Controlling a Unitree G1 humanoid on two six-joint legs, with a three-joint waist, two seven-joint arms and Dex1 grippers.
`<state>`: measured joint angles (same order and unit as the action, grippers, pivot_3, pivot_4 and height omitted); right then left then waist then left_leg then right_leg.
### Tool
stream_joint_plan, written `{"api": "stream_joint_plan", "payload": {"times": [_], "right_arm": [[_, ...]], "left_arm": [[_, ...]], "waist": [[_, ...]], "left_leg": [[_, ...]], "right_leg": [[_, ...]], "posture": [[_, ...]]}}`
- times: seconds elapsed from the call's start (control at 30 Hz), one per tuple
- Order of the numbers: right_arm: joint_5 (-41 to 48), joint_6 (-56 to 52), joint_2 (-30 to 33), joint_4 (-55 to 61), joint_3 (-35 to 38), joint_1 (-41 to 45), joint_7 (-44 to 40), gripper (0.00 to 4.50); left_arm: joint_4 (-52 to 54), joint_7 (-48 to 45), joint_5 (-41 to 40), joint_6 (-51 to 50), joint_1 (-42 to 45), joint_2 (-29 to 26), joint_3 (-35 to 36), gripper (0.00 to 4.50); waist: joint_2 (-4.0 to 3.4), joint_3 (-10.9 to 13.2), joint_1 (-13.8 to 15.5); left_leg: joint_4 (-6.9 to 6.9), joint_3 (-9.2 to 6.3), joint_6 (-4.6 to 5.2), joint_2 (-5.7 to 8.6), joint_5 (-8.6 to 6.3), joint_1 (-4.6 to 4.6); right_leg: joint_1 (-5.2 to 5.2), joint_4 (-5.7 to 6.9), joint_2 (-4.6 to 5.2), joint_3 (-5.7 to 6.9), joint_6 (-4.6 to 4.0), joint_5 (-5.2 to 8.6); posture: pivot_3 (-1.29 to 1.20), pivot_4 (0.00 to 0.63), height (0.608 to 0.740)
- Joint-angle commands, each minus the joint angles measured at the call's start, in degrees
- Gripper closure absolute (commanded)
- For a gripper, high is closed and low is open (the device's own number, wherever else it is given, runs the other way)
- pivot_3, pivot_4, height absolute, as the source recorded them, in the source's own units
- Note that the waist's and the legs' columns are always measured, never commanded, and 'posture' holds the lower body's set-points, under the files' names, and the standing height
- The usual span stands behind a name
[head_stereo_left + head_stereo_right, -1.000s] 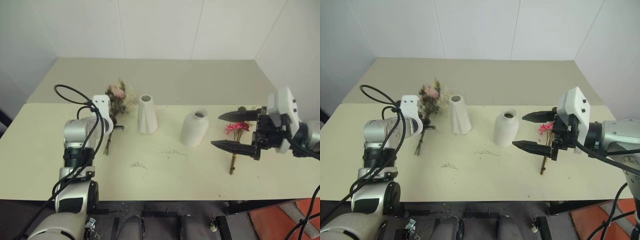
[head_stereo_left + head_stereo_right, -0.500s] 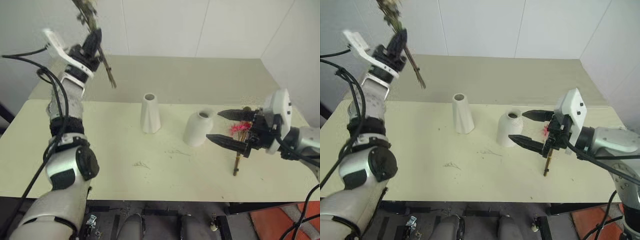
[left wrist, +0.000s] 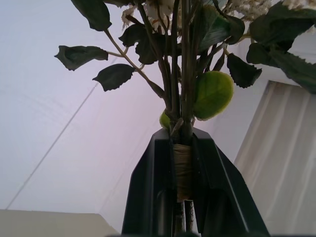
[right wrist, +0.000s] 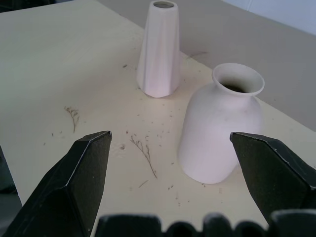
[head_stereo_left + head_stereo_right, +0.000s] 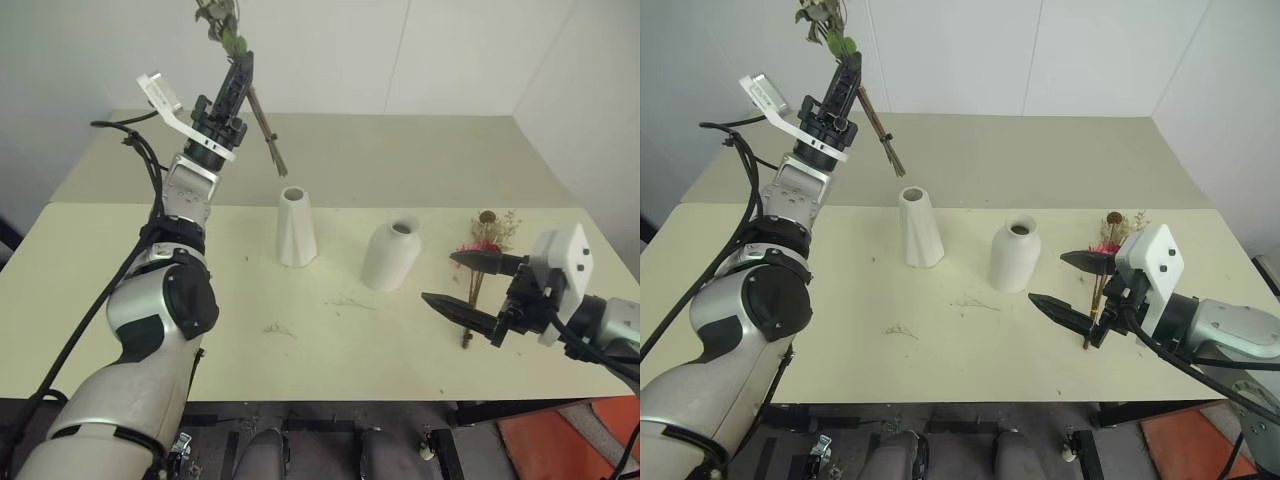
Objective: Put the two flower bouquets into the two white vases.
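The cream-white bouquet will be released by my left gripper with its stems in the opening of the tall faceted vase [image 5: 292, 195]. The bouquet is now raised high over the table.
My left gripper [image 5: 243, 68] is raised high over the back left of the table, shut on the stems of the cream-white bouquet [image 3: 183, 98]. Its blooms point upward and its stem ends [image 5: 272, 155] hang above and behind the tall faceted vase [image 5: 296, 228]. The rounder vase [image 5: 389, 256] stands to the right of the tall one. The pink-red bouquet [image 5: 481, 247] lies flat on the table at the right. My right gripper [image 5: 440, 278] hovers open just in front of it, with nothing between its fingers, facing the round vase [image 4: 220, 131].
Small dried plant crumbs [image 5: 279, 328] lie scattered on the cream table [image 5: 300, 370] in front of the vases. A second beige surface [image 5: 400, 150] stretches behind, up to the white wall. The table's right edge is close to my right arm.
My left arm has swung right and turned with its bouquet, bringing the stem ends over the tall vase. My right gripper has sunk a little and drawn back, still open.
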<state>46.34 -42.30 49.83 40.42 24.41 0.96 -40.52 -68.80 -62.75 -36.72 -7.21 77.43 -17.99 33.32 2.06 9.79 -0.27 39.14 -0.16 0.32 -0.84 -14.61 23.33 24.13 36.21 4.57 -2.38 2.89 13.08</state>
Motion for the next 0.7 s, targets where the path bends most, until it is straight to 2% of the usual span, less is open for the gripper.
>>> {"api": "stream_joint_plan", "payload": {"times": [0.03, 0.7], "right_arm": [[1.1, 1.3, 0.1, 1.7, 3.5, 0.0, 0.6, 0.00], [0.6, 1.1, 1.2, 0.9, 3.4, -0.5, -0.1, 0.00]], "left_arm": [[0.1, -1.2, 1.4, 3.1, 1.9, 0.5, -1.0, 4.35], [1.0, -3.9, 3.7, 3.0, -1.9, 1.8, -2.6, 4.35]], "waist": [[0.00, 0.0, -0.1], [0.00, 0.0, -0.3]], "left_leg": [[0.00, 0.00, 0.00, 0.00, 0.00, -0.02], [0.00, -0.01, 0.01, 0.00, 0.00, -0.01]], "right_leg": [[-0.01, -0.02, 0.00, 0.00, 0.00, 0.00], [-0.02, 0.04, 0.00, -0.01, 0.00, 0.00]], "posture": [[0.00, 0.150, 0.740], [0.00, 0.150, 0.740]]}}
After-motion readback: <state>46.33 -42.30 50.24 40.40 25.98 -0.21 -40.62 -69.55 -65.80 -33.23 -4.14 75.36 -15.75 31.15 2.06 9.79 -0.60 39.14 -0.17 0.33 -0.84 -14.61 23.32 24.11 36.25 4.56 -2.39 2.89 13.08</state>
